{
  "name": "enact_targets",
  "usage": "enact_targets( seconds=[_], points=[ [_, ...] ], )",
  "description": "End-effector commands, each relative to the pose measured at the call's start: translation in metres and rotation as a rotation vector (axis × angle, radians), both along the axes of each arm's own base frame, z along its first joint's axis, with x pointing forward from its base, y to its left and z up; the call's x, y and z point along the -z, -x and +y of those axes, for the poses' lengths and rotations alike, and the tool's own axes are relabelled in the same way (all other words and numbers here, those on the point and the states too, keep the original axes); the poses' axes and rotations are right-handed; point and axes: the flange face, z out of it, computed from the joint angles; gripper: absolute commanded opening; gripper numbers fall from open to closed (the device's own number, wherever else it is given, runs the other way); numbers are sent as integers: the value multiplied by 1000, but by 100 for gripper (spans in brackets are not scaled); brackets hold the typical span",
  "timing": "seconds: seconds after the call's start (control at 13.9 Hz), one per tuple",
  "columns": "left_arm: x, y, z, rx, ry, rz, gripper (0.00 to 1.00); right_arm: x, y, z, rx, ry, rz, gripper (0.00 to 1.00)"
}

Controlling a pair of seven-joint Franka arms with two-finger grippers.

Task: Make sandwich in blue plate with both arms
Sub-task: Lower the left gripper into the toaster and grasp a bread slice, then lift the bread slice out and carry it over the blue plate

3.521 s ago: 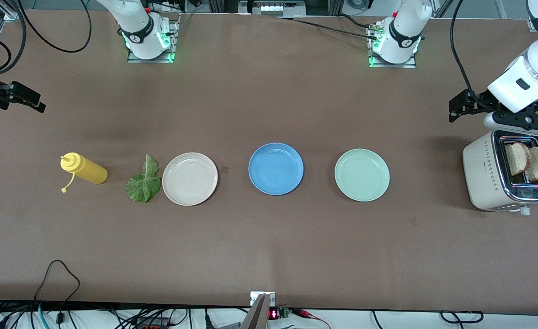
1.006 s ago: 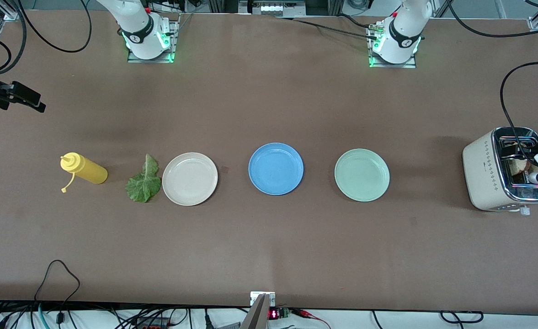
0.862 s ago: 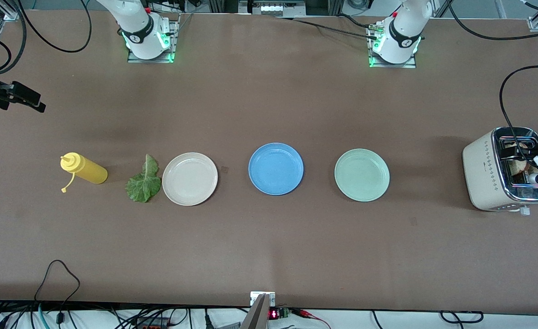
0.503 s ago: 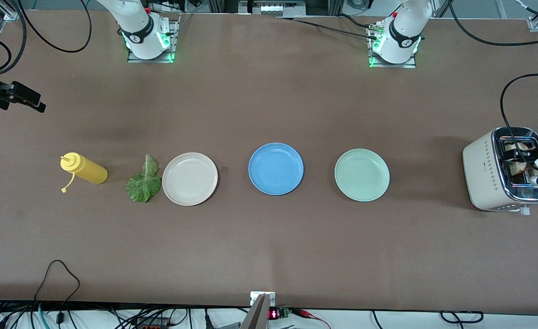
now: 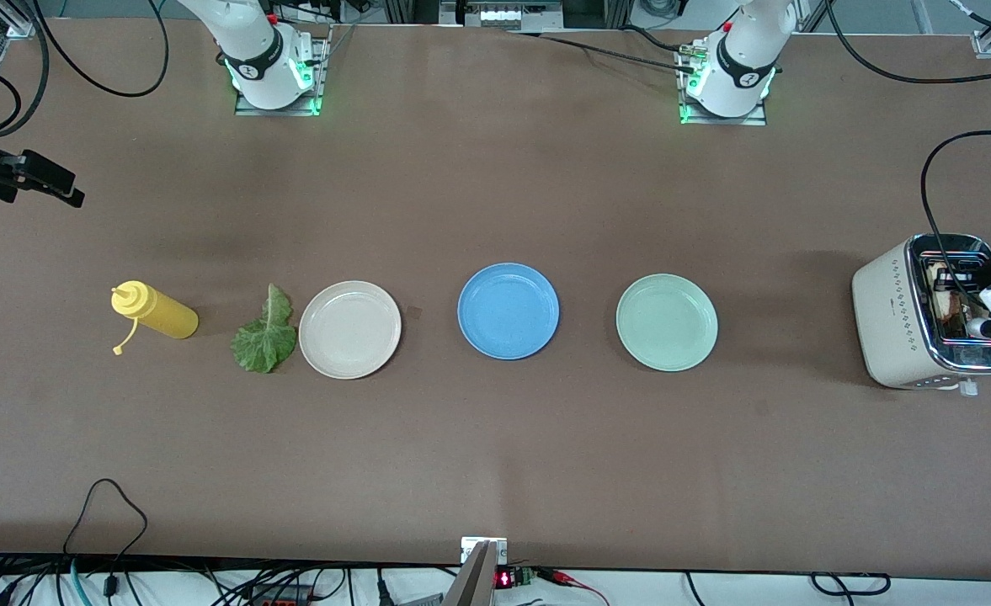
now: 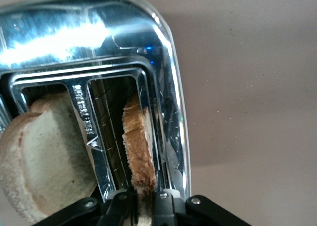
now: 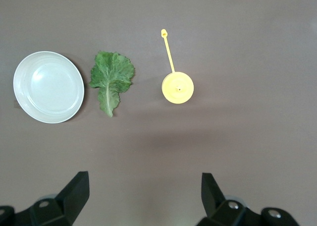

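Note:
Next, my left gripper lets go of the bread slice, lying flat on the bare middle of the blue plate point(image 5: 508, 307).
The blue plate point(image 5: 508, 310) lies bare in the middle of the table. At the left arm's end stands a cream and chrome toaster point(image 5: 891, 320) with two bread slices in its slots. My left gripper point(image 5: 969, 290) point(image 6: 141, 198) is down in one slot, shut on the brown crust of a bread slice point(image 6: 138, 146). The other slice point(image 6: 44, 161) stands in the neighbouring slot. A green lettuce leaf point(image 5: 265, 332) point(image 7: 111, 80) lies flat beside the beige plate point(image 5: 349, 329). My right gripper point(image 5: 36, 178) point(image 7: 143, 186) waits open and holds nothing, high over the right arm's end of the table.
A pale green plate point(image 5: 666, 321) sits between the blue plate and the toaster. A yellow squeeze bottle point(image 5: 154, 311) point(image 7: 178, 87) with its cap hanging off stands beside the lettuce, toward the right arm's end. A black cable point(image 5: 933, 194) loops above the toaster.
My left gripper came down onto the toaster and its jaws closed on the bread slice in the slot. The right arm has not moved.

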Motion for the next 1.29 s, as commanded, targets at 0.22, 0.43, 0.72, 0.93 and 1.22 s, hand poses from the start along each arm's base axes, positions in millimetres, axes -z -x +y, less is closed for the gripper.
enact_targets(
  seconds=[0.22,0.43,0.72,0.93,1.22],
  points=[
    [-112,-34,-107,152,-86,38,5,-5,1,1,-4,9,5,100],
    [-139,-38,-174,242,-87,47,7,-5,1,1,-4,9,4,100],
    [-121,-13,-352,452,-56,150,2,-5,1,0,-3,9,4,100],
    [-79,-6,-422,310,142,197,1,-5,1,0,-3,9,4,100],
    [-30,-23,-502,28,462,150,1,-4,1,0,-1,9,5,100]
  ],
)
